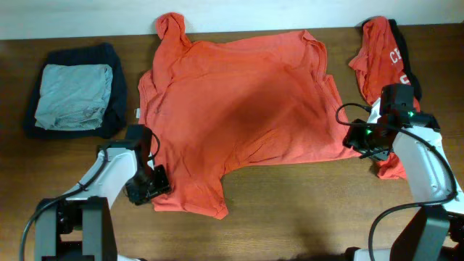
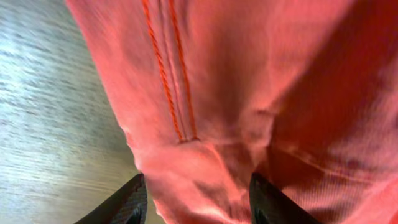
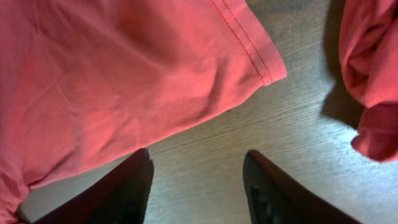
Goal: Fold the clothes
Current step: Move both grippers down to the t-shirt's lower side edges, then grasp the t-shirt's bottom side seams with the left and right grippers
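I see my left gripper at a bunched fold below the stitched edge, so it should move up and grasp the stitching [image 2: 179, 106] before both grippers lift the shirt.
A red-orange T-shirt [image 1: 239, 109] lies spread flat across the middle of the table. My left gripper [image 1: 148, 185] is at its lower-left corner. In the left wrist view its jaws [image 2: 198, 180] stand apart, with a bunched fold of the shirt [image 2: 249, 74] lying between them. My right gripper [image 1: 360, 141] is at the shirt's right edge. It is open [image 3: 198, 155] over bare wood, and the stitched hem of the shirt [image 3: 112, 74] lies ahead of its fingers [image 3: 134, 180].
A second red-orange shirt [image 1: 377, 54] with white lettering lies crumpled at the far right [image 3: 373, 81], close to my right arm. At the far left is a folded pale grey-blue garment [image 1: 75, 96] on top of a dark navy one [image 1: 116, 109]. The wooden table [image 1: 304, 210] shows in front.
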`<state>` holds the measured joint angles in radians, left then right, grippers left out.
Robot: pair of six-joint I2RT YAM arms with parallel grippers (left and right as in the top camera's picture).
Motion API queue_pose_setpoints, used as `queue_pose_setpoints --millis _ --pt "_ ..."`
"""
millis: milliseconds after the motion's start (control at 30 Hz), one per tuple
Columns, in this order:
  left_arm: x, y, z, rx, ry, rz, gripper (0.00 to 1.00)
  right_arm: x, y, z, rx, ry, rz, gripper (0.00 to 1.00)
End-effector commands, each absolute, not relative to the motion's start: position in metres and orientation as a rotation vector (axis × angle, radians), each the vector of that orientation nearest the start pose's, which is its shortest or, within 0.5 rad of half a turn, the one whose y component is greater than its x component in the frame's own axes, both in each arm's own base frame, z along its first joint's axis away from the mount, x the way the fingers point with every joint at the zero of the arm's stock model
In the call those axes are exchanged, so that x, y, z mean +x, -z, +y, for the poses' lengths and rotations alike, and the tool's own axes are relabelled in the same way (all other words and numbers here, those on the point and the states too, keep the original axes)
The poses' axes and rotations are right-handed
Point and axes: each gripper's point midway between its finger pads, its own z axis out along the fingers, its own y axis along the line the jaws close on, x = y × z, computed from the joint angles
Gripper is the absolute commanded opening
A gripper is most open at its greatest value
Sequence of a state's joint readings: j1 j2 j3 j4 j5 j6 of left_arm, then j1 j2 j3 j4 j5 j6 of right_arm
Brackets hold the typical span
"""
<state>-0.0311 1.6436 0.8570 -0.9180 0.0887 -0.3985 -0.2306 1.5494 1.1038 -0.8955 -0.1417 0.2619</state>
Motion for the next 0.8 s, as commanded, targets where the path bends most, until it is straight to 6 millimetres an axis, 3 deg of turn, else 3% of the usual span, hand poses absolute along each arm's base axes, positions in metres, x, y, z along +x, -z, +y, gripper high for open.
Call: queue_pose_setpoints --millis 0,200,267,367,467,600,767 --pt "0.225 -0.004 -0.013 -0.635 0.061 3.209 0.53 0.312 -0.085 -0.049 0.698 -0.223 2.832 0.53" --pt "0.23 -0.003 -0.009 -0.658 0.07 3.181 0.5 0.313 -0.085 -0.05 0.698 -0.218 2.83 0.53" --pt "0.233 -0.003 -0.009 -0.656 0.073 3.172 0.39 0.313 -0.085 -0.05 0.698 -0.216 2.829 0.53" --pt "0.237 -0.002 -0.009 -0.652 0.078 3.155 0.34 0.312 -0.084 -0.05 0.7 -0.213 2.831 0.53" --pt "0.243 -0.002 -0.009 -0.646 0.085 3.132 0.16 0.31 -0.084 -0.05 0.705 -0.214 2.839 0.53" --pt "0.246 -0.002 -0.008 -0.642 0.088 3.118 0.01 0.31 -0.084 -0.05 0.715 -0.216 2.839 0.53" --pt "0.253 -0.003 -0.007 -0.637 0.084 3.091 0.0 0.313 -0.084 -0.05 0.711 -0.215 2.827 0.53"
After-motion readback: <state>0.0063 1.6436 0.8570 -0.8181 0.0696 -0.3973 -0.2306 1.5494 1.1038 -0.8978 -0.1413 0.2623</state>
